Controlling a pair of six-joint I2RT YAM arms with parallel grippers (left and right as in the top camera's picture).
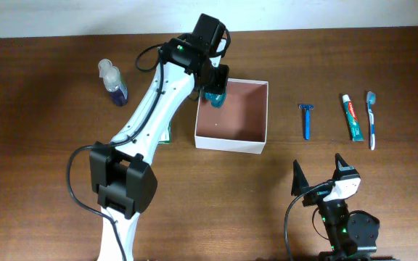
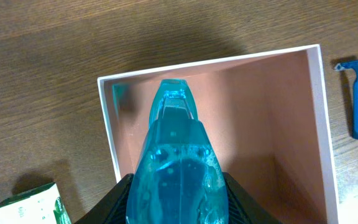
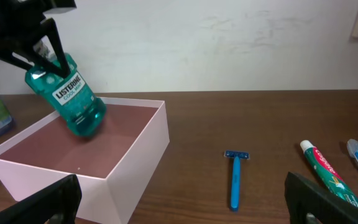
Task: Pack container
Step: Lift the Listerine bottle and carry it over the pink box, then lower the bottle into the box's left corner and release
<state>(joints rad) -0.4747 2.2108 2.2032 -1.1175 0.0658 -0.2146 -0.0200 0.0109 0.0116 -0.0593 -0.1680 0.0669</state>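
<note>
The robot's left gripper needs to release the teal mouthwash bottle inside the box [image 1: 206,107] [image 2: 143,146], against the box's side closest to the green-white packet.
The container [image 1: 232,143] is a square white-walled box with a reddish-brown inside, mid-table; it also shows in the left wrist view [image 2: 325,143] and the right wrist view [image 3: 135,163]. My left gripper [image 1: 213,81] is shut on a teal mouthwash bottle [image 1: 215,96], held tilted over the box's far left corner; the bottle fills the left wrist view [image 2: 178,168] and shows in the right wrist view [image 3: 73,99]. My right gripper [image 1: 318,176] is open and empty near the front edge, right of the box.
A blue razor [image 1: 306,119], a toothpaste tube [image 1: 352,117] and a toothbrush [image 1: 371,119] lie in a row right of the box. A clear bottle with blue liquid [image 1: 113,82] stands at far left. A green-white packet [image 2: 33,205] lies left of the box.
</note>
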